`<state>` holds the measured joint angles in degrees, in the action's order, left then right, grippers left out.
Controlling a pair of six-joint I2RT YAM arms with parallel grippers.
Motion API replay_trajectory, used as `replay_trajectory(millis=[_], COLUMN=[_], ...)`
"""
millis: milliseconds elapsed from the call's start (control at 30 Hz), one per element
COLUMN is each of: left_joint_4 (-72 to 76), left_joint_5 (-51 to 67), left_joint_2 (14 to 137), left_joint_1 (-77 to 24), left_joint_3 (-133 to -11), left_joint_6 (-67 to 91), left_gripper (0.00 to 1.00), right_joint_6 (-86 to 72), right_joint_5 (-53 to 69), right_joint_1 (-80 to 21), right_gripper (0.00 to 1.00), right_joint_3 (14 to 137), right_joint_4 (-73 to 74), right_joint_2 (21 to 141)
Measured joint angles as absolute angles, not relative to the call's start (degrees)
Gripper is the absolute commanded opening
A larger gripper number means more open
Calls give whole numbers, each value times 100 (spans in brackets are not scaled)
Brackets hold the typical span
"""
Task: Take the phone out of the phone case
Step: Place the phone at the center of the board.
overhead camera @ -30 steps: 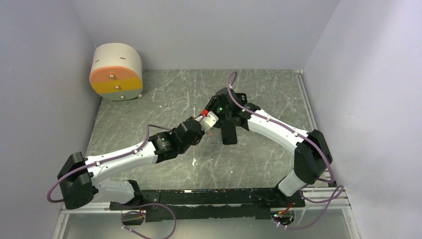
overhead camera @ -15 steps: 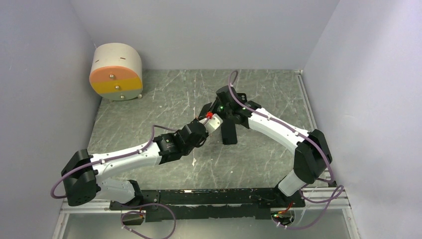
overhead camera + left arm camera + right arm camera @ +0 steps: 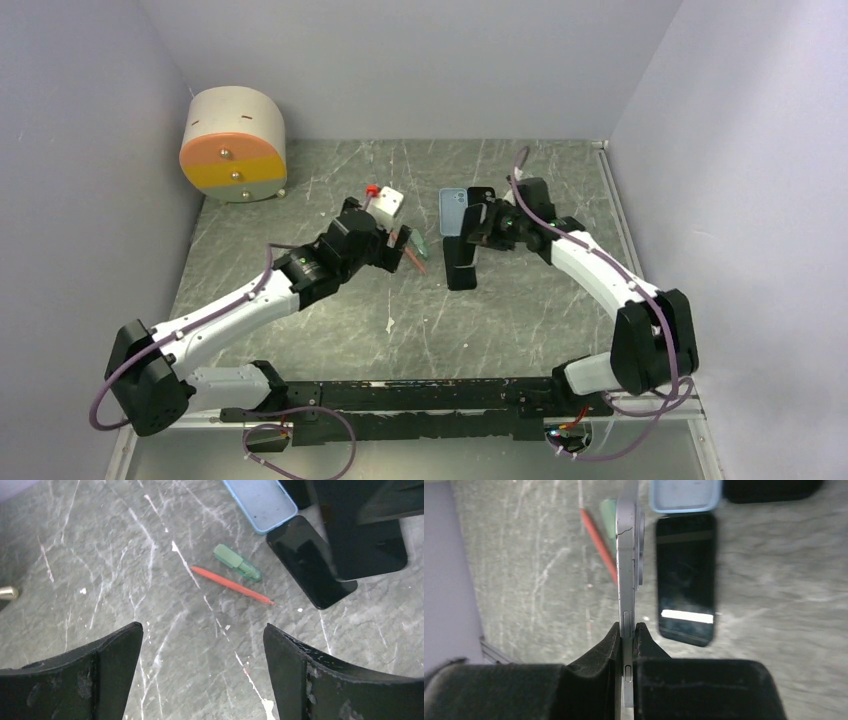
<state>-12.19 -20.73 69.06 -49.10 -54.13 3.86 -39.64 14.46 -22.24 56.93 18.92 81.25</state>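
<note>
My right gripper is going to set the silver-edged phone down on the table (image 3: 495, 262) (image 3: 751, 571) beside the black phone, away from the pen.
The phone (image 3: 626, 555), pale blue with a camera bump, stands edge-on between the fingers of my right gripper (image 3: 627, 626), which is shut on its lower end. Its black screen (image 3: 370, 535) faces the left wrist camera. The light blue phone case (image 3: 455, 212) lies apart from it on the table, hollow side up (image 3: 265, 502), just beyond the phone's tip (image 3: 684, 495). My right gripper (image 3: 478, 225) hovers beside the case. To the left, my left gripper (image 3: 402, 243) is wide open with only bare table between its fingers (image 3: 202, 627).
A second black phone (image 3: 462, 265) lies flat near the case. An orange-red pen and a separate short green item lie left of it. A round white drawer unit with orange and yellow fronts (image 3: 232, 145) stands at the back left. Grey walls close in on three sides.
My left gripper opened, let go of the phone and drew back to the left. My right gripper closed on the phone and pulled right, leaving the case on the table.
</note>
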Motion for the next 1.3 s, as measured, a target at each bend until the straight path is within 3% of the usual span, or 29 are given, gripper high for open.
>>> replay_trajectory(millis=[167,367,800,967,1300], left_joint_4=[-1625,-1846,-1752,-1697,-1675], left_joint_5=[-1743,-1688,-2150,-2298,-2440], left_joint_2=[6670,6292,6055,5979,5885], left_joint_1=[-4178,-3520,-3186,-3157,-3142], left_joint_3=[-5413,-5328,-4897,-4882,-4853], left_joint_6=[744,880,886,895,976], left_gripper=[95,95,95,95,95], right_joint_6=[-2862,-1962,-834,-790,-617], right_joint_5=[2161,3151,4506,4901,4998], right_joint_1=[-1079,108,473,484,484], right_gripper=[0,0,0,8,42], right_joint_3=[5026,4821,4921,5070,5387], right_joint_4=[1822,1778,1704,1693,1824], right_joint_2=[7686,7985,9559,9935,10479])
